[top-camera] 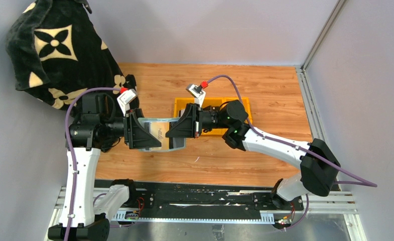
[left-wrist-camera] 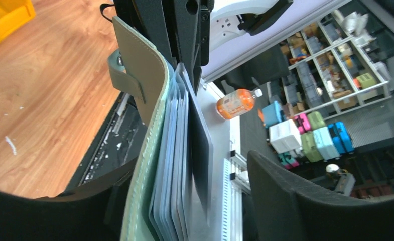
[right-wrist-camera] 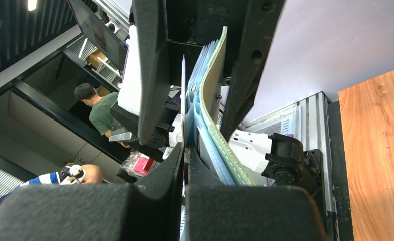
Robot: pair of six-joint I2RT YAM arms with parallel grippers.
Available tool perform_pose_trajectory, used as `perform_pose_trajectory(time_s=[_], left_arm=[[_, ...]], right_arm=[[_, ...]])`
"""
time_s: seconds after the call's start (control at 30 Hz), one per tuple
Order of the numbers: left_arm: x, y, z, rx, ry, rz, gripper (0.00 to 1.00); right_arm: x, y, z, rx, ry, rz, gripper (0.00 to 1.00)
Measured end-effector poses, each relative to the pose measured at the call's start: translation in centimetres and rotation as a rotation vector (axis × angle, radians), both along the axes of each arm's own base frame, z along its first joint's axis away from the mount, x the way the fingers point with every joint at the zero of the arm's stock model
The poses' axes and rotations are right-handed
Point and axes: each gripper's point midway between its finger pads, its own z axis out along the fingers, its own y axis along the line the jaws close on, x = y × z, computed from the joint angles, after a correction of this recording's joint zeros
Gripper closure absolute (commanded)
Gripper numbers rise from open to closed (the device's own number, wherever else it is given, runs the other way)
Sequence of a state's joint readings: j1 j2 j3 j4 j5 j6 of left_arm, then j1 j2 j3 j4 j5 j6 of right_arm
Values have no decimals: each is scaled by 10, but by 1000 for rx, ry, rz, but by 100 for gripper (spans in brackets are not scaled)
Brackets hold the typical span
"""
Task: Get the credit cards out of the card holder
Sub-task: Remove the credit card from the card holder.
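The card holder sits between the open fingers of my left gripper, which should clamp it before my right gripper opens and takes the gold credit card's edge [top-camera: 167,127].
The sage-green card holder [top-camera: 154,132] hangs in the air between both arms, above the wooden table. In the left wrist view its green cover with the snap tab [left-wrist-camera: 139,85] lies against one finger, and several clear blue-tinted plastic sleeves [left-wrist-camera: 177,175] fan out edge-on beside it. My left gripper [left-wrist-camera: 192,165] stands open around the holder, with a gap between the outermost sleeve [left-wrist-camera: 201,145] and the other finger. My right gripper [right-wrist-camera: 183,150] is shut on the thin edge of one card [right-wrist-camera: 183,85] next to the green cover [right-wrist-camera: 212,85]. From above, the two grippers [top-camera: 147,131] [top-camera: 173,129] face each other.
A yellow bin [top-camera: 237,108] sits on the table [top-camera: 270,90] behind the right arm. A black cloth bag with cream flower marks [top-camera: 54,50] stands at the back left. A black rail [top-camera: 194,196] runs along the near edge.
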State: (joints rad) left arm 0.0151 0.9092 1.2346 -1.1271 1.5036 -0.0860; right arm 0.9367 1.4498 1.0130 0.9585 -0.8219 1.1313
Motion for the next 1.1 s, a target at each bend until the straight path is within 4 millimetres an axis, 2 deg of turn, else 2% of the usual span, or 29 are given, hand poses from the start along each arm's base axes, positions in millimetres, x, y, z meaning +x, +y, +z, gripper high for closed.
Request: perform_pose_trajectory(time_s=[0.07,0.13,0.2,0.27,0.33,0.57,0.6,0.67,0.83,0.97,1.1], left_arm=[[0,0,-1,-8,10,-8,57],[0,0,0,-15,20,-13,66],[0,0,0,-14,11,-13,71],[0,0,0,-15,14,-14,73],[0,0,0,-14,14,-13,74],[1,0,-1,-15,19,-14,74],[2,0,-1,-15,19,-13,74],[2,0,-1,-13,19,-12,74],[6,0,-5,14,17,13,73],[11,1,-11,46,17,44,73],[14,2,-10,60,7,57,73]], right_arm=[[1,2,-2,-1,3,2,100],[1,2,-3,-3,5,2,100],[0,0,-2,9,3,3,88],[-2,-2,-1,21,3,5,81],[-4,-5,-2,30,5,9,81],[-7,-9,5,63,6,21,93],[-8,-9,6,66,6,22,90],[-8,-9,6,66,11,24,74],[-5,-7,0,38,11,13,64],[2,-3,-10,-30,-1,-33,72],[8,-1,-13,-76,-20,-84,92]])
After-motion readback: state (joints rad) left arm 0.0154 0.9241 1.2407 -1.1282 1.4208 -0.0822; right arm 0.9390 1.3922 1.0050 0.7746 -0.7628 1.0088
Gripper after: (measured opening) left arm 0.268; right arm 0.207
